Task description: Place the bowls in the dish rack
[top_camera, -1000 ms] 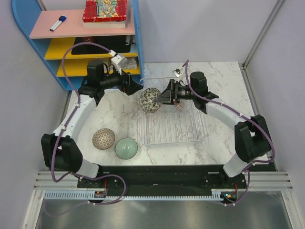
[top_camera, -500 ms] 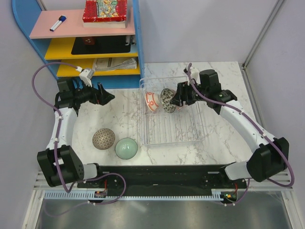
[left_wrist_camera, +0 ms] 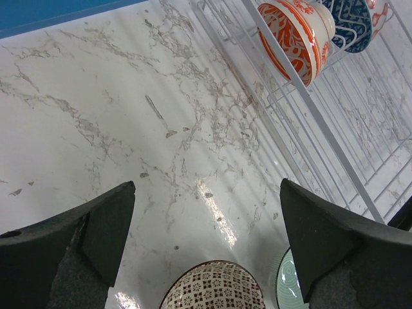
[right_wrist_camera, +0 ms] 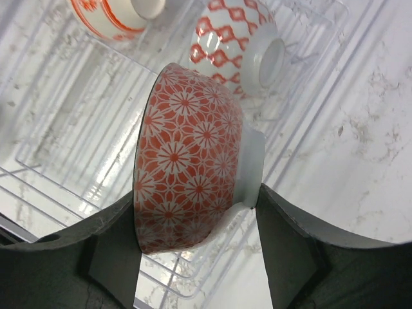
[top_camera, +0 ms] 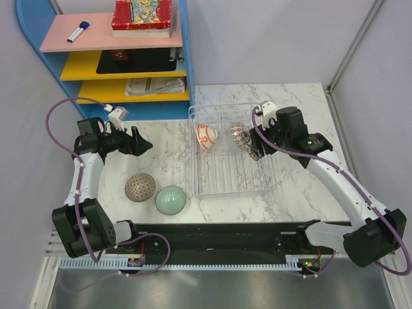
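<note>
The robot's left gripper will next move to the brown lattice bowl and close on the bowl's rim (top_camera: 127, 181) (left_wrist_camera: 165, 298), on the side away from the pale green bowl.
My right gripper (top_camera: 252, 146) (right_wrist_camera: 193, 212) is shut on an orange-red floral bowl (right_wrist_camera: 190, 170) (top_camera: 239, 134). One finger is at its rim and the other against its white foot, and it stands on edge over the ribs of the clear dish rack (top_camera: 226, 191) (right_wrist_camera: 58, 161). Two bowls stand on edge in the rack: an orange-patterned one (top_camera: 205, 136) (left_wrist_camera: 293, 32) and a blue and red-white one (right_wrist_camera: 241, 51) (left_wrist_camera: 348, 26). A brown lattice bowl (top_camera: 140, 187) (left_wrist_camera: 215, 290) and a pale green bowl (top_camera: 170, 200) sit upright on the table. My left gripper (top_camera: 145, 143) (left_wrist_camera: 207, 193) hangs open above the lattice bowl.
A blue and yellow shelf unit (top_camera: 132, 67) stands at the back left, holding a book, a marker and papers. Grey walls close in on the left and right of the marble table (top_camera: 161, 154). The purple cable of the left arm (top_camera: 61, 112) loops out to the left.
The left arm has drawn back from the rack to the left side of the table. The right gripper has shifted rightwards over the rack with a bowl in it.
</note>
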{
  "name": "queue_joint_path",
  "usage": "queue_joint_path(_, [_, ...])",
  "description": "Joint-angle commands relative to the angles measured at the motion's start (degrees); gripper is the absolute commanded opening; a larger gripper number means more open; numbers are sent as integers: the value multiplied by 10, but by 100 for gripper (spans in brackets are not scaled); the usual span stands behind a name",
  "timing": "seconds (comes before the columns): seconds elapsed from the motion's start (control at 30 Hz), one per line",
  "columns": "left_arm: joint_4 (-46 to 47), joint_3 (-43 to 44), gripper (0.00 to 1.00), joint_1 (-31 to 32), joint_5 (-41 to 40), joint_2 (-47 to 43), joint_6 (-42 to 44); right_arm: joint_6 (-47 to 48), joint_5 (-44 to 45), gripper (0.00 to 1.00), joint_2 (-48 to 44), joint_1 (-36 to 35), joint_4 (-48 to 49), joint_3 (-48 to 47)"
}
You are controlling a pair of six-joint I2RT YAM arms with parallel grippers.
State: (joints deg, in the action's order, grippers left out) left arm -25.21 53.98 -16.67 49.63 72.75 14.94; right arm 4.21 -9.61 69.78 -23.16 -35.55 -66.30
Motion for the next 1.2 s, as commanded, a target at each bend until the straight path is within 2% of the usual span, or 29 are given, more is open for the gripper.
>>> queue_joint_path(0.0, [3, -2, 100, -5, 14, -2, 33, 49, 74, 0, -14, -14, 4, 23])
queue_joint_path(0.07, [3, -4, 100, -6, 15, -1, 35, 56, 92, 0, -12, -22, 9, 40])
queue_joint_path(0.27, [6, -6, 100, -6, 25, 7, 35, 91, 239, 0, 17, -94, 49, 74])
queue_joint_path(0.4, [7, -7, 100, -6, 26, 13, 36, 114, 324, 0, 62, -147, 80, 76])
queue_joint_path(0.77, [8, -11, 100, -7, 32, 13, 40, 223, 531, 0, 186, -234, 181, 80])
queue_joint_path(1.17, [9, -13, 100, -10, 38, 10, 43, 282, 613, 0, 244, -319, 210, 120])
